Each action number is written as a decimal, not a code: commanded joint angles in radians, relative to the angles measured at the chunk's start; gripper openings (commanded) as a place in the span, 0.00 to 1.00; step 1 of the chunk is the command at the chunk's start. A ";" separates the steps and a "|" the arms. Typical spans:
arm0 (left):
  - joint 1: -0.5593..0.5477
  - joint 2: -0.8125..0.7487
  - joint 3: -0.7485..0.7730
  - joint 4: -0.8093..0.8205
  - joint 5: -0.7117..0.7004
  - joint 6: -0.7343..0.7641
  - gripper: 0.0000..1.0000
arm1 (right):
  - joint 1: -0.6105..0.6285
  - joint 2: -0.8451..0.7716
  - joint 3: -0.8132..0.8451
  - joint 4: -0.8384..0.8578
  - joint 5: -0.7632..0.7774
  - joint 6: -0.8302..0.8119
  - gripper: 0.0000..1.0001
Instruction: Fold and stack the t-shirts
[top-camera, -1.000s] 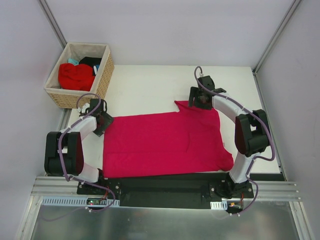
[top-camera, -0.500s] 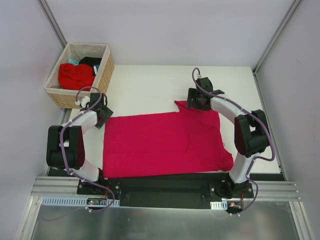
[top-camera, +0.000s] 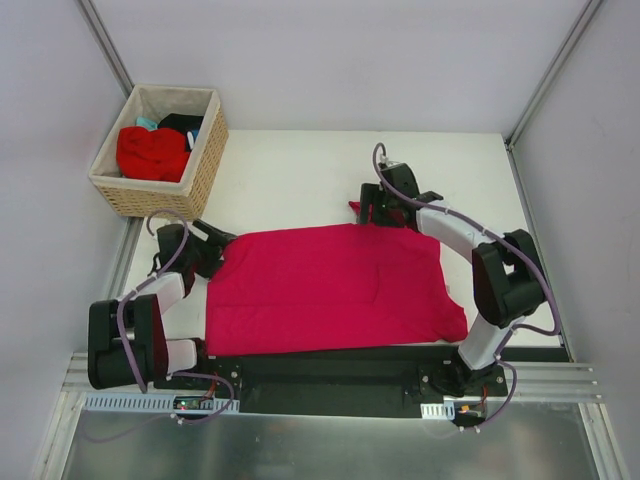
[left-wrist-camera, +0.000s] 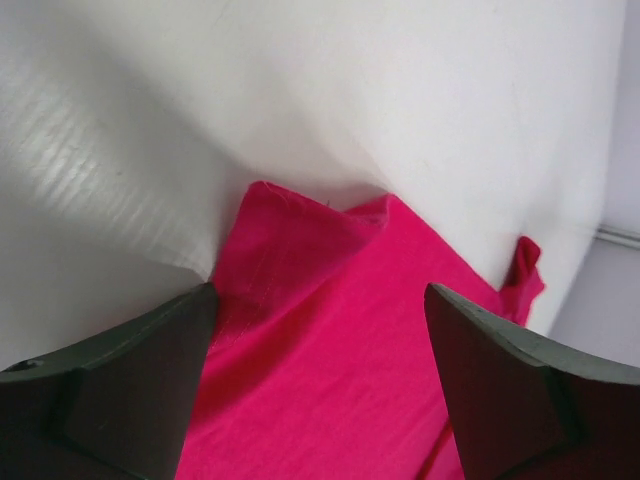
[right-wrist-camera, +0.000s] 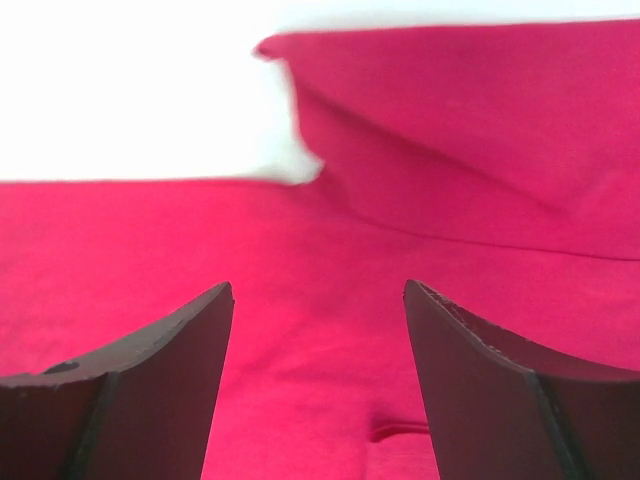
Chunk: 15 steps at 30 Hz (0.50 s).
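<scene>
Next, I back my left gripper off toward the basket and pinch only the corner's outermost end (left-wrist-camera: 262, 194), because the t-shirt's rumpled corner bunches up deep inside its open fingers.
A large crimson-pink t-shirt (top-camera: 330, 290) lies spread flat on the white table (top-camera: 290, 180). My left gripper (top-camera: 215, 245) hovers open at its far left corner. In the left wrist view the jaws (left-wrist-camera: 320, 290) stand wide over the rumpled corner of the cloth (left-wrist-camera: 330, 380), gripping nothing. My right gripper (top-camera: 375, 212) is open at the shirt's far edge, by the small sleeve flap (top-camera: 356, 208). In the right wrist view the open fingers (right-wrist-camera: 318, 285) straddle flat pink cloth (right-wrist-camera: 480, 150). A brighter red t-shirt (top-camera: 152, 152), a black one (top-camera: 185, 123) and a teal one (top-camera: 147, 122) lie in the basket.
The woven wicker basket (top-camera: 207, 158) stands at the far left corner of the table. The black rail (top-camera: 320, 372) with both arm bases runs along the near edge. Grey walls and metal posts close the cell on three sides.
My left gripper has swung nearer and right onto the shirt's far left corner and opened wider. My right gripper has slid left along the far edge toward the sleeve.
</scene>
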 joint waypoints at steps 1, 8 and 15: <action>0.133 -0.104 -0.054 0.027 0.166 -0.005 0.89 | 0.047 -0.052 -0.014 0.034 -0.029 0.000 0.73; 0.160 -0.259 0.066 -0.320 -0.149 0.130 0.89 | 0.079 -0.065 -0.017 0.041 -0.034 0.002 0.73; 0.222 -0.073 0.220 -0.343 -0.091 0.173 0.86 | 0.106 -0.088 -0.060 0.065 -0.030 0.009 0.73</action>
